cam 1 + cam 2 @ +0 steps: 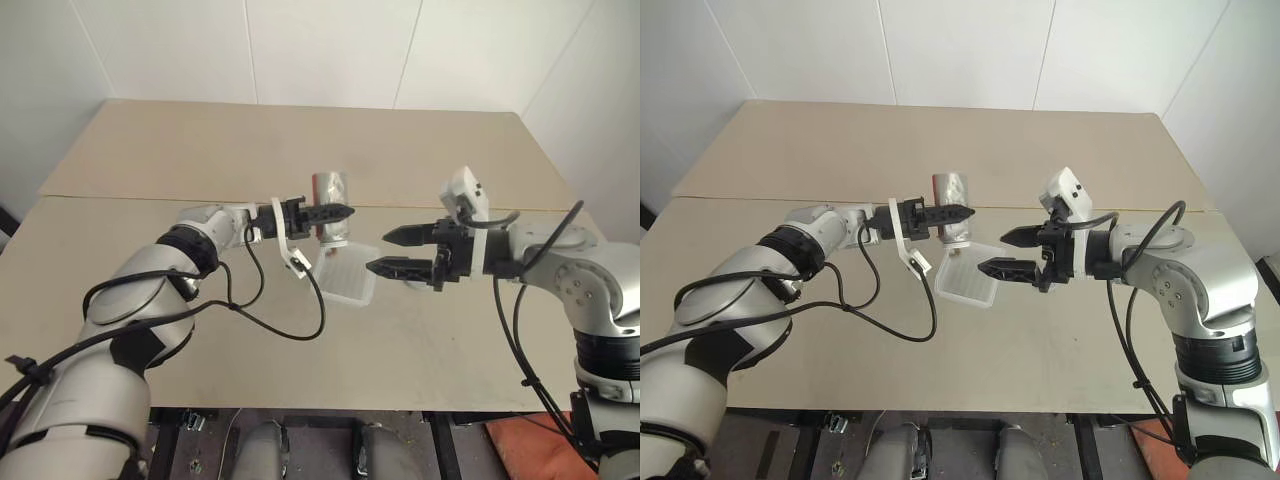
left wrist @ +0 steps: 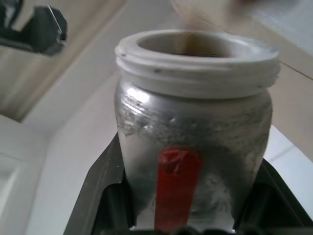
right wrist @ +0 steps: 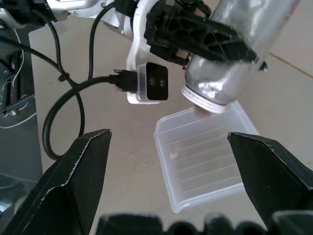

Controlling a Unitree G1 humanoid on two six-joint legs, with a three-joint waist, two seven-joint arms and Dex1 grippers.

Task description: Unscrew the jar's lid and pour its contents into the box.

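Next, I open my left gripper to release the jar on the bare table (image 1: pixel 273 275) beside the box, across from where my right gripper is.
The jar (image 1: pixel 331 188) is a silvery cylinder with a red mark (image 2: pixel 177 186), and my left gripper (image 1: pixel 340 212) is shut on it. It hangs tilted, with its open white threaded mouth (image 3: pixel 205 102) pointing down over the far left corner of the box (image 1: pixel 346 276). The box is a shallow translucent tray on the table. A small tan bit (image 3: pixel 203 113) shows just under the mouth; I cannot tell what it is. The lid is partly in view under my right gripper's fingers. My right gripper (image 1: pixel 377 250) is open and empty, to the right of the box and level with the jar.
The tan table (image 1: pixel 200 150) has a seam running across behind the box, and white walls stand behind it. The left wrist's white camera block (image 3: pixel 151 81) and black cable (image 1: pixel 290 325) hang close to the box's left side. The near table edge (image 1: pixel 350 408) lies below.
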